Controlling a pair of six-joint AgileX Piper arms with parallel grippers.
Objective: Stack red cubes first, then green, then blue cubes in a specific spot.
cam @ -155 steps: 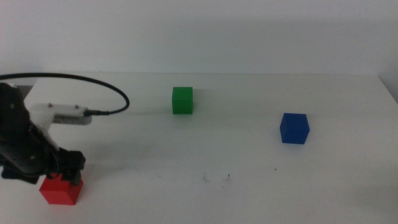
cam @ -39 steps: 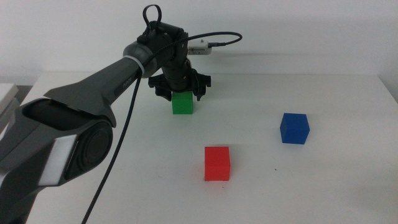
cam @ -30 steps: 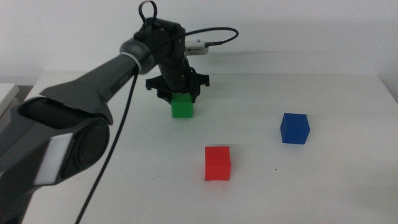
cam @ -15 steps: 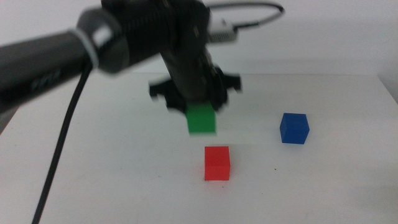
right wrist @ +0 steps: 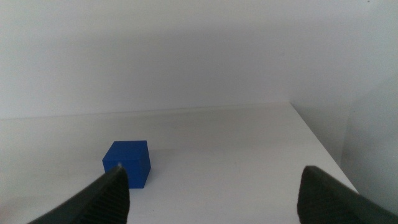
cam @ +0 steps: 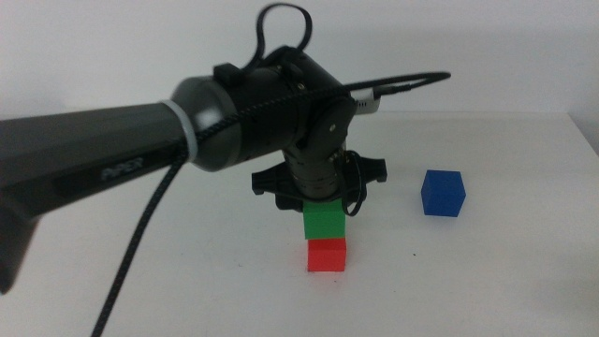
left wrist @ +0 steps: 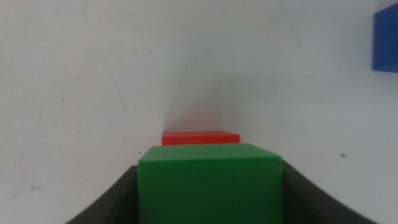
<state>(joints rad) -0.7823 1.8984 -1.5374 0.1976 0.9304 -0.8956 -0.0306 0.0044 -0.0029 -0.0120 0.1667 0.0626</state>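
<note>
My left gripper has the green cube directly over the red cube. It will let go of the cube squarely on top of the red cube (cam: 328,233) (left wrist: 201,140).
The red cube (cam: 327,255) sits on the white table near the front middle. My left gripper (cam: 324,213) is shut on the green cube (cam: 324,222) and holds it directly over the red cube, just above or touching its top. In the left wrist view the green cube (left wrist: 209,183) fills the space between the jaws, with the red cube (left wrist: 200,137) just beyond it. The blue cube (cam: 443,193) stands apart on the right; it also shows in the right wrist view (right wrist: 128,163). My right gripper (right wrist: 211,186) is open and empty, out of the middle view.
The left arm (cam: 140,131) and its black cable (cam: 131,267) reach across the left half of the middle view. The table's back edge meets a white wall. A corner of the blue cube (left wrist: 386,38) shows in the left wrist view.
My left gripper closed on the green cube at the back of the table, lifted it and carried it forward to above the red cube. The red and blue cubes have not moved in the last second.
</note>
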